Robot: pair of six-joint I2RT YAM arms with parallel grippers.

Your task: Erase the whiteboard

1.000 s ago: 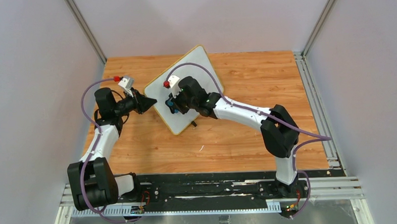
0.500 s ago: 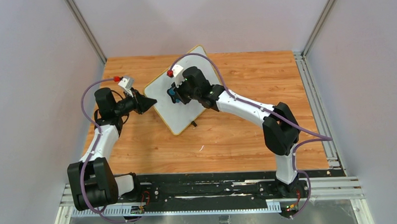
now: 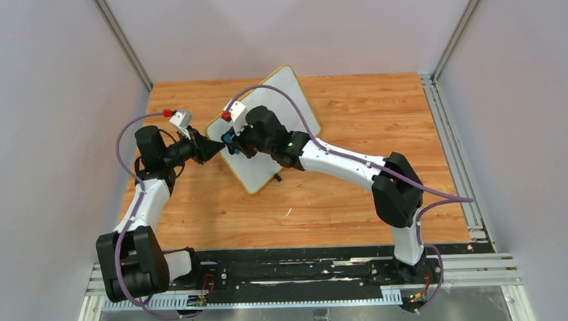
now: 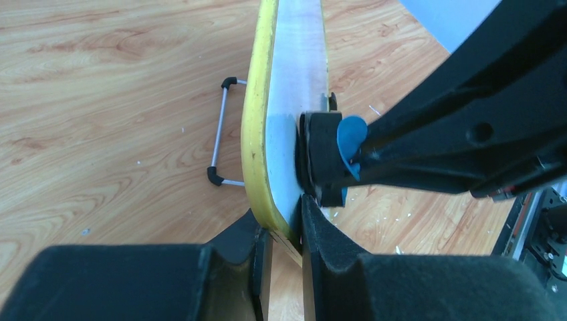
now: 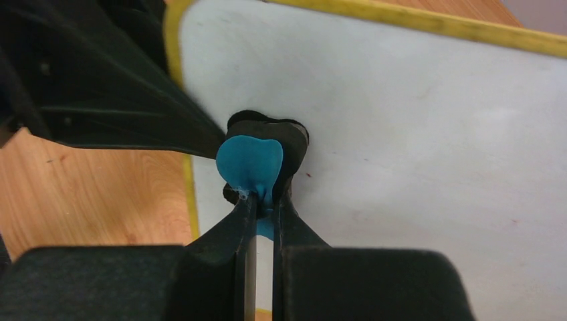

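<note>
My right gripper is going to put the blue eraser down on the bare wood [image 3: 372, 172], in the space between the whiteboard and the metal rail.
The whiteboard [image 3: 293, 95] stands tilted on the wooden table, white with a yellow rim [image 4: 253, 127]. No red writing shows on its face [image 5: 428, 127], only faint specks. My left gripper [image 3: 212, 148] is shut on the board's left corner; its pads clamp the rim in the left wrist view [image 4: 286, 235]. My right gripper [image 3: 231, 140] is shut on the small blue eraser [image 5: 251, 164], whose black felt pad presses flat against the board face close to the left gripper. The eraser also shows in the left wrist view [image 4: 350, 137].
The board's wire foot with black tips [image 4: 219, 130] rests on the table behind it; another black foot [image 3: 277, 178] shows at the front. Metal frame posts [image 3: 120, 41] and grey walls enclose the table. A rail [image 3: 454, 138] runs along the right side.
My right gripper has slid the eraser across the board face, first up a little, then left to the left corner beside my left gripper. The left arm has stayed put.
</note>
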